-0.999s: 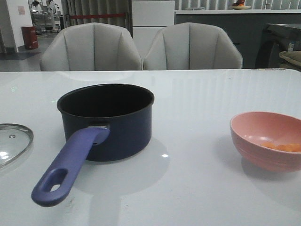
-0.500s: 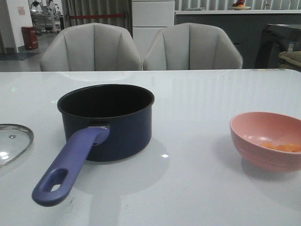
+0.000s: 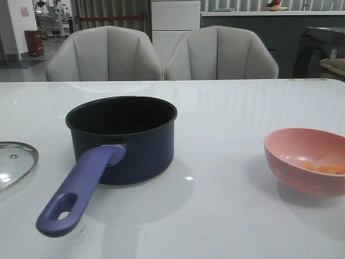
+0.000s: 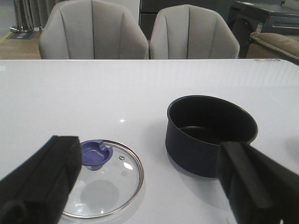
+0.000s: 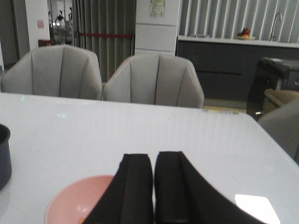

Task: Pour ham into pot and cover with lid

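Note:
Next, I move my right gripper to the pink bowl and close it on the bowl's rim (image 3: 340, 134), on the side that faces away from the pot.
The dark navy pot (image 3: 126, 145) stands left of the table's middle, its blue-purple handle (image 3: 81, 189) pointing toward the front edge. The glass lid (image 3: 13, 162) lies flat at the far left, cut off by the frame. Orange ham slices lie in the pink bowl (image 3: 294, 170) at the right. Neither gripper shows in the front view. My left gripper (image 4: 149, 149) is open above the table, with the lid (image 4: 112, 186) and its knob (image 4: 96, 154) near one finger and the pot (image 4: 210, 133) near the other. My right gripper (image 5: 153, 156) is shut and empty, short of the bowl (image 5: 70, 200) on its near side.
The white table (image 3: 232, 108) carries only the pot, lid and bowl. Two grey chairs (image 3: 161, 54) stand behind its far edge. A dark counter (image 3: 248, 27) runs along the back of the room.

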### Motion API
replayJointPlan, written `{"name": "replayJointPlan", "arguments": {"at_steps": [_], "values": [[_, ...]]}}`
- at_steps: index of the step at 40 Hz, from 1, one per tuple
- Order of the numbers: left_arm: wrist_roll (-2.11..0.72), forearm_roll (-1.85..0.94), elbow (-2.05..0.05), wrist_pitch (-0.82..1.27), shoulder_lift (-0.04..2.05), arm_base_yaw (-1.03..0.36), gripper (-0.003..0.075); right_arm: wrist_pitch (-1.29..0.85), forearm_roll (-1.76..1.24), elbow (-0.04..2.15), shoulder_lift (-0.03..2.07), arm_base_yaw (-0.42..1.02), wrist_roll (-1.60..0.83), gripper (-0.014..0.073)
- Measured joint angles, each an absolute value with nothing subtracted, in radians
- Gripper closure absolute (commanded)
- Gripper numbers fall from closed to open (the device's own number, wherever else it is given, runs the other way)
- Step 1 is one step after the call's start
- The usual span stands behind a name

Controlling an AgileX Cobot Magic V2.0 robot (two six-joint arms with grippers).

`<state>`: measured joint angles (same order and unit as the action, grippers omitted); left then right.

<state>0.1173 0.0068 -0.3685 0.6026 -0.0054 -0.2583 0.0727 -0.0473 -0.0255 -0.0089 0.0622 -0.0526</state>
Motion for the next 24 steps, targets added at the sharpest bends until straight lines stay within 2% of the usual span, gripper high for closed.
{"name": "replayJointPlan", "arguments": {"at_steps": [7,18,24], "values": [[0.117,0.007,-0.368,0.588,-0.005,-0.258,0.0092,0.055,-0.061,0.025,0.012,0.062,-0.053,0.0403],[0.117,0.007,-0.364,0.573,-0.005,-0.258,0.0092,-0.227,-0.063,0.33,0.334,0.062,-0.053,0.0403],[0.117,0.007,-0.363,0.573,-0.005,-0.258,0.0092,-0.327,-0.063,0.391,0.433,0.062,-0.053,0.0403]]}}
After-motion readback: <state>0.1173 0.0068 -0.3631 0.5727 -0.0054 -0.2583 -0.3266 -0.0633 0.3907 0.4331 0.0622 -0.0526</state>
